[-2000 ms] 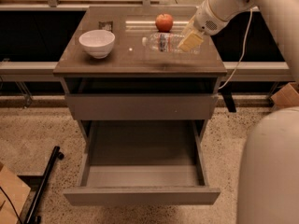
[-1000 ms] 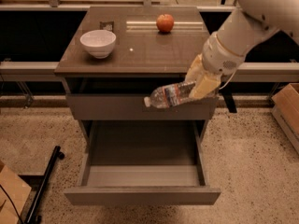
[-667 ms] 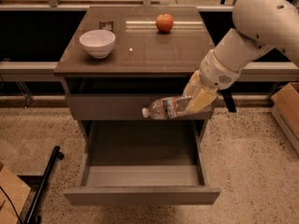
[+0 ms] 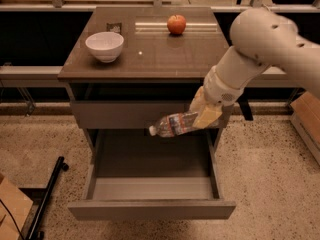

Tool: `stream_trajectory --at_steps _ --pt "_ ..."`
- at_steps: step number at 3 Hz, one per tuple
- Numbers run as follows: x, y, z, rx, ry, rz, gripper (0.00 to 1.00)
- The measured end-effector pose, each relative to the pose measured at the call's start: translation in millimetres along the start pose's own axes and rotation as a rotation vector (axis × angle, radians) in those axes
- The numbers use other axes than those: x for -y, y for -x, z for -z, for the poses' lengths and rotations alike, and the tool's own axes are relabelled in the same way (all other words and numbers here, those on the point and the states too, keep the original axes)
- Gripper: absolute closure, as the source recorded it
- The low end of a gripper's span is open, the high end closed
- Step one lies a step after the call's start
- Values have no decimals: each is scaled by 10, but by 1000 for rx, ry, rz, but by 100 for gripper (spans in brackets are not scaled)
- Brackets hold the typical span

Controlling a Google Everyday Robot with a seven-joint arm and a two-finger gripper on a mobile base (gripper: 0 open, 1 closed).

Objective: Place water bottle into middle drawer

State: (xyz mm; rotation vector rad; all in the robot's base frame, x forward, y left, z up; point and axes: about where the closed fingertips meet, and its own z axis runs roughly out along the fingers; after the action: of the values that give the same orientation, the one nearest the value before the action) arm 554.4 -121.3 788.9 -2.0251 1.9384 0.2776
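My gripper needs to let go of the water bottle close to the centre of the middle drawer's empty tray [image 4: 166,174].
My gripper [image 4: 204,115] is shut on the water bottle [image 4: 172,124], a clear ribbed bottle with a white cap and a red and blue label. I hold it lying sideways, cap to the left, in front of the closed top drawer [image 4: 130,115] and above the back right of the middle drawer [image 4: 150,209]. The middle drawer is pulled fully out, and its long flat tray holds nothing. The white arm reaches in from the upper right.
A white bowl [image 4: 104,46] and a red apple [image 4: 176,24] stand on the brown tabletop [image 4: 150,54]. A black bar [image 4: 47,196] lies on the speckled floor at the left. Cardboard boxes [image 4: 10,211] sit at the lower left and right edges.
The gripper has carried the bottle off the tabletop, down over its front edge, and lower to the open drawer.
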Motion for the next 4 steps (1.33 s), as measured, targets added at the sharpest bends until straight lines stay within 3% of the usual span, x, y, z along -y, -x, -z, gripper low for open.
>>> stream_trajectory --at_steps 1,2,3,4 --pt "-218 -152 -898 15 34 -41 100" --pt "-227 -307 -1506 49 25 -78 100" --pt "-78 -526 -2014 176 -17 -146 100" --pt "-156 -601 -2283 190 17 -167 100"
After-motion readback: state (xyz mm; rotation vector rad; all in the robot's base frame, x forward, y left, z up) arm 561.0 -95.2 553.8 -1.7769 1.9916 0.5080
